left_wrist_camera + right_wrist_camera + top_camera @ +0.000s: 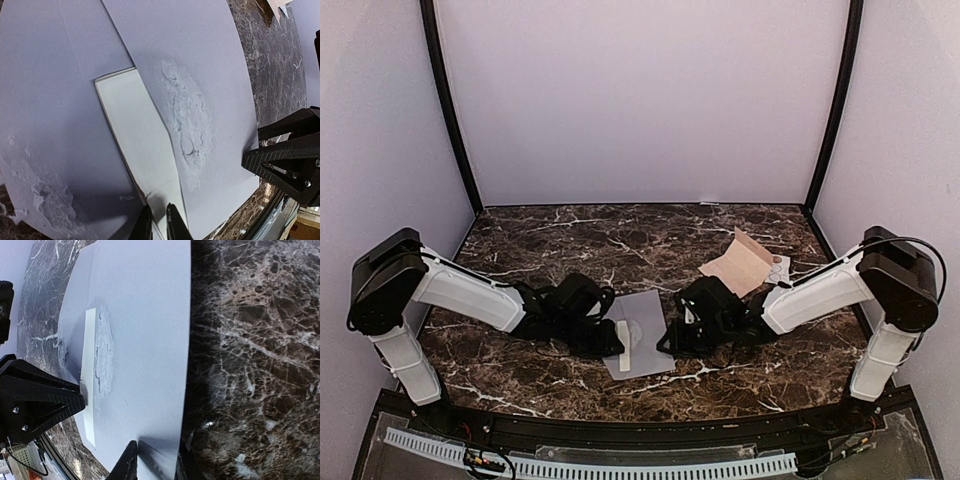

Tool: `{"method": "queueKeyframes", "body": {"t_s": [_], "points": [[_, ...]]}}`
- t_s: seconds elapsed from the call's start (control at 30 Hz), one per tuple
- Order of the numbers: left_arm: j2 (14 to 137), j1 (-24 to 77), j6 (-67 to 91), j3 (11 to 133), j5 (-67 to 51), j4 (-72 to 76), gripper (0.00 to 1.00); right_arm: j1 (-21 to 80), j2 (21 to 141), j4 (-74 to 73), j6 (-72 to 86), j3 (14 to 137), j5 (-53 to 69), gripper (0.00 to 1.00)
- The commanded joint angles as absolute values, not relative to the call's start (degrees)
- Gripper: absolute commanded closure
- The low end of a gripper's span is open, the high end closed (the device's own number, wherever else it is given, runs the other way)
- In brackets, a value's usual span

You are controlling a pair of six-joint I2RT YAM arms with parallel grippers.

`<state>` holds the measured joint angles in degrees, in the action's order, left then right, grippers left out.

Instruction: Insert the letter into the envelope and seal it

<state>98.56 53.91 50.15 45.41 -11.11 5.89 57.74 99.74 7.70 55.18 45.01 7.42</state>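
Note:
A wide part of the letter sticks out beyond the envelope's opening, so the robot's left gripper will open, grab the letter's outer edge (129, 171) again and push it further in.
The grey-lavender envelope (648, 352) lies flat on the marble table between my two grippers. It also shows in the left wrist view (200, 60) and the right wrist view (145, 315). The white letter (623, 343) lies along its left side, partly tucked under the envelope's upper layer (135, 130) (89, 370). My left gripper (616, 350) (158, 220) is shut on the letter's near end. My right gripper (666, 345) (156, 460) stands at the envelope's right edge, jaws a little apart, one finger over the paper and one just beyond the edge.
A tan paper sheet (738, 264) lies at the back right with a small white sticker sheet (779, 267) beside it. A torn, rough patch (187, 125) marks the envelope near the letter. The table's front edge (620, 420) is close behind the grippers.

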Motion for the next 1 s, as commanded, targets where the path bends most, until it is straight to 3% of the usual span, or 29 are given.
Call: {"method": "queueKeyframes", "body": {"t_s": [0.0,0.27,0.43,0.73,0.97], "points": [[97.9,54.5,50.6,45.5,-9.5,2.8,0.88,58.7,98.4,5.3,55.6,45.3,5.1,0.76],[92.8,54.6,50.9,46.3,-4.4,0.3,0.71,57.2,94.1,2.1,54.3,45.1,3.0,0.59],[92.3,54.5,52.5,44.6,-3.6,1.0,0.65,56.5,93.2,2.9,54.2,43.8,3.9,0.59],[94.6,54.6,53.4,43.0,-5.1,4.1,0.68,57.2,96.4,8.4,56.1,43.3,8.1,0.58],[95.6,54.5,54.2,41.8,-6.7,6.3,0.81,57.5,98.0,9.3,56.8,43.0,8.4,0.59]]}}
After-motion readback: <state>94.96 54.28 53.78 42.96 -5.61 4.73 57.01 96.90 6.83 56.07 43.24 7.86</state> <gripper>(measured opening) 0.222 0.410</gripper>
